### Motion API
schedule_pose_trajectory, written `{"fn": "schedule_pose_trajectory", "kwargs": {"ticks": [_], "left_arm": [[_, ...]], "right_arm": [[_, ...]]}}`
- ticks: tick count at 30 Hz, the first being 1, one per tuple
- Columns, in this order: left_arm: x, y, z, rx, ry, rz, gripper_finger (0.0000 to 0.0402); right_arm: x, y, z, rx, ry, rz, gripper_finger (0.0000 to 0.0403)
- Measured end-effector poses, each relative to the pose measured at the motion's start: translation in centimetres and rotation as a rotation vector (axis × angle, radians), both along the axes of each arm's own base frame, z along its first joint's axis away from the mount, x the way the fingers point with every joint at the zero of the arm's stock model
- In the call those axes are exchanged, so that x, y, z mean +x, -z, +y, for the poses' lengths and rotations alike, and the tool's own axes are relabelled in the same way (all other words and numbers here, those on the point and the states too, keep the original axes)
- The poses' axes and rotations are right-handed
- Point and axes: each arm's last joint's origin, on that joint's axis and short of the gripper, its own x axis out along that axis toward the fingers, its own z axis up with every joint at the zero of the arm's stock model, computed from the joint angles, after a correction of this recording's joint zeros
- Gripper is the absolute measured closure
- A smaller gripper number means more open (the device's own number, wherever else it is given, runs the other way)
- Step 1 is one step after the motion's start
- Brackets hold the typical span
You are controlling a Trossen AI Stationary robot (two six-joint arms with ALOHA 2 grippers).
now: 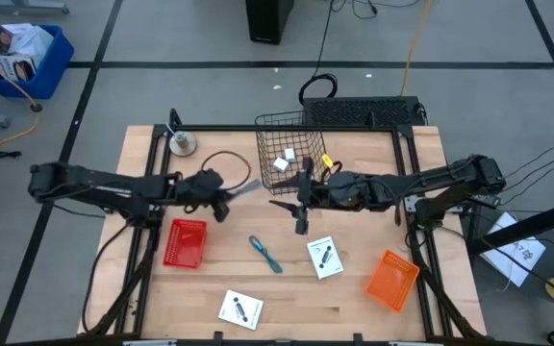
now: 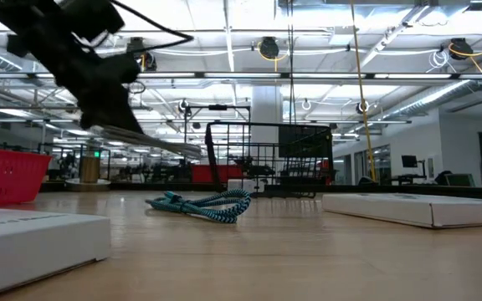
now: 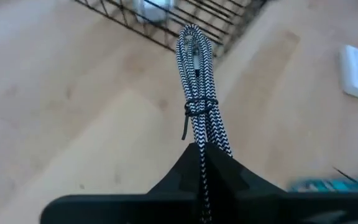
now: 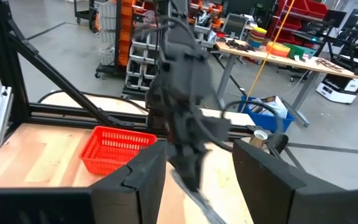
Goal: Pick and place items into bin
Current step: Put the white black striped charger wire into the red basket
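Next, I release the braided cord bundle with my left gripper inside the red basket, across its middle point(image 1: 190, 239).
A black-and-white braided cord bundle point(image 3: 197, 93), tied around its middle, sticks out of my left gripper point(image 3: 202, 163), which is shut on it above the table's middle point(image 1: 227, 199). The black wire bin point(image 1: 285, 154) stands at the far middle with small white items inside. My right gripper point(image 1: 291, 204) hovers open just right of the bundle, facing the left gripper, with nothing between its fingers point(image 4: 138, 180). A teal cord point(image 1: 265, 254) and two white cards point(image 1: 325, 257) point(image 1: 240, 308) lie flat on the table. My left gripper pinches the bundle's near end point(image 3: 202, 149) between its two shut fingers. The fingers slant down from the table's left, and the bundle runs on along them past the tips. The bundle's free end point(image 2: 170, 146) hangs clear above the table.
A red basket point(image 1: 186, 242) sits near the left gripper and an orange one point(image 1: 392, 279) at the near right. A metal weight point(image 1: 183, 144) stands at the far left. Bare wood lies between the teal cord and the bin.
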Motion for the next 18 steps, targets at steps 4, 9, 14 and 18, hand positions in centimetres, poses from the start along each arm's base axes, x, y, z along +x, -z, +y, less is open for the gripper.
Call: {"fn": "schedule_pose_trajectory", "kwargs": {"ticks": [4, 9, 14, 18], "left_arm": [[-2.0, -0.8, -1.6, -0.083, -0.008, 0.013, 0.0389], [-3.9, -1.7, -3.6, -0.182, 0.034, -0.015, 0.0393], [-5.3, -4.2, -5.2, -0.286, 0.132, -0.034, 0.0387], [-6.4, -5.9, -6.2, -0.322, 0.167, 0.014, 0.0389]], "right_arm": [[0.1, 0.0, -0.6, -0.008, 0.015, 0.001, 0.0225], [0.1, 0.0, -1.0, -0.007, 0.03, -0.001, 0.0223], [0.1, 0.0, -1.1, 0.0, 0.033, -0.003, 0.0226], [0.1, 0.0, -1.1, 0.003, 0.033, -0.003, 0.0224]]}}
